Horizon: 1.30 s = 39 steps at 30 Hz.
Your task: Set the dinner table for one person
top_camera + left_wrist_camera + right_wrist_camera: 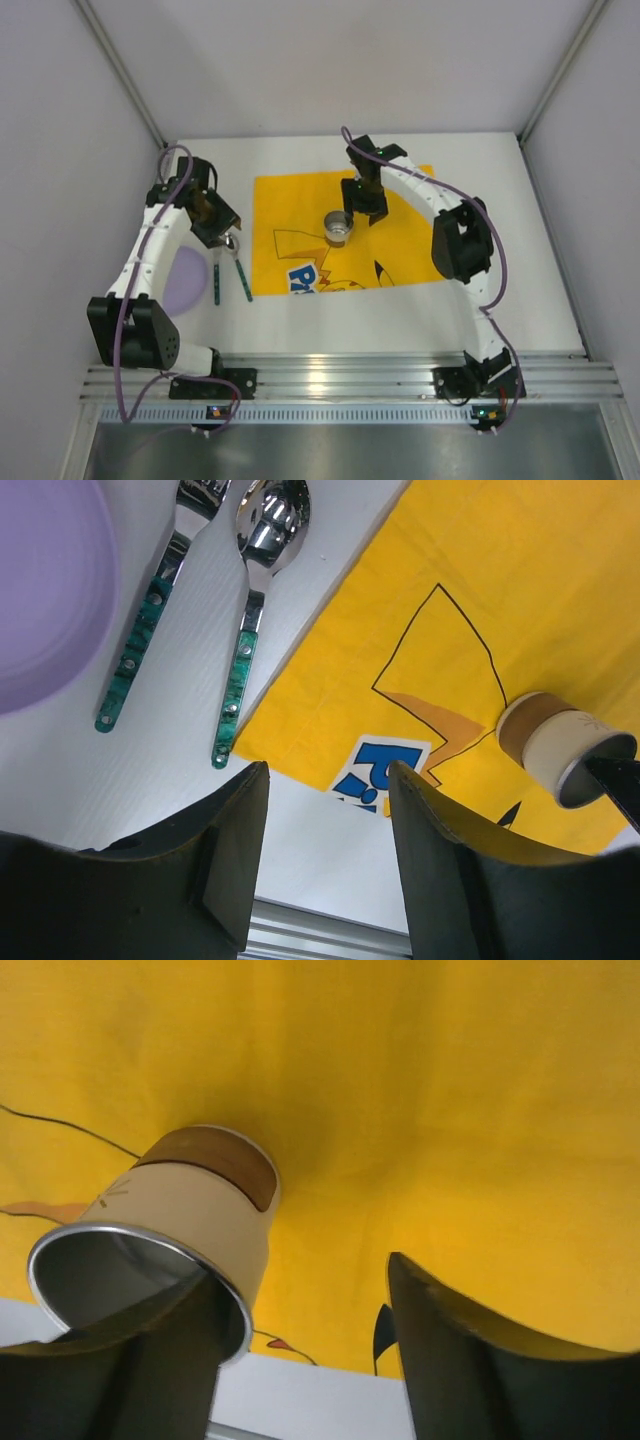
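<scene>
My left gripper should grip the purple plate at the purple plate's rim [206, 268] [116, 580], on the side next to the top of the fork's green handle.
The white dinner table [480, 290] carries a yellow cartoon mat [400, 230]. A beige and brown cup [338, 227] with a steel rim stands on the mat. My right gripper [362, 208] is open just behind it. In the right wrist view the cup [190, 1220] is at the left finger [150, 1360], which is at its rim, and the wide jaws [300, 1280] hold nothing. My left gripper [225, 222] is open and empty [327, 770] above the table, near a green-handled spoon [250, 610] and fork [140, 650]. A purple plate [180, 282] lies left of them.
An aluminium rail [340, 375] runs along the table's near edge. Grey enclosure walls [60, 150] close the left, right and back sides. The spoon [241, 272] lies right by the mat's left edge. The plate also shows in the left wrist view [40, 590].
</scene>
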Tool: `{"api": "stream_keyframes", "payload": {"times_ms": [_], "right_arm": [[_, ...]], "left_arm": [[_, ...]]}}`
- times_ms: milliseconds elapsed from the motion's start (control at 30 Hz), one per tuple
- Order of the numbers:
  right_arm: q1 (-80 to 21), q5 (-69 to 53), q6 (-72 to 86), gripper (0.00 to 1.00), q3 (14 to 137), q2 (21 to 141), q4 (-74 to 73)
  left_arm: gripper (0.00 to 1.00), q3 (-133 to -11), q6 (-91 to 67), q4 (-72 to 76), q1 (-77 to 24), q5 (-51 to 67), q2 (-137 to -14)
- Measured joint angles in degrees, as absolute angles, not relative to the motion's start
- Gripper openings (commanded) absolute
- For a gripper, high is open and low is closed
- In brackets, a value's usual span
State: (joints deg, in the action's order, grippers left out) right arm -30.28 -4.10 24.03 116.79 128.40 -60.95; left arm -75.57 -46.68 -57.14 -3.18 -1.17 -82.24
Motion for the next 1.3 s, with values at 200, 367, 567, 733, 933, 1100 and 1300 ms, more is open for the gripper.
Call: {"api": "stream_keyframes", "payload": {"times_ms": [200, 367, 567, 733, 933, 1100, 1300], "right_arm": [[-30.59, -1.19, 23.16, 0.04, 119.07, 131.35, -61.25], [-30.68, -0.67, 22.98, 0.00, 123.00, 131.31, -61.84], [-26.81, 0.14, 22.24, 0.00, 123.87, 128.53, -63.72], [-15.88, 2.13, 22.02, 0.00, 128.81, 127.66, -64.97], [-4.27, 6.35, 22.24, 0.00, 135.26, 129.82, -65.56], [-4.84, 6.37, 23.20, 0.01, 136.16, 133.91, -64.90], [-6.48, 4.69, 24.71, 0.12, 129.73, 135.68, -63.22]], "left_arm": [[0.56, -74.00, -45.74, -57.14, -1.06, -1.69, -79.55], [0.55, -73.34, -44.93, -57.91, 1.23, -3.33, -79.02], [0.55, -73.32, -43.72, -58.52, 2.44, -4.97, -79.02], [0.55, -73.32, -42.89, -58.67, 2.50, -5.15, -79.07], [0.55, -73.32, -41.82, -58.70, 2.50, -5.02, -79.72], [0.55, -73.32, -40.93, -59.20, 2.55, -5.67, -81.25], [0.55, -73.32, -39.79, -60.31, 2.72, -6.50, -82.04]]}}
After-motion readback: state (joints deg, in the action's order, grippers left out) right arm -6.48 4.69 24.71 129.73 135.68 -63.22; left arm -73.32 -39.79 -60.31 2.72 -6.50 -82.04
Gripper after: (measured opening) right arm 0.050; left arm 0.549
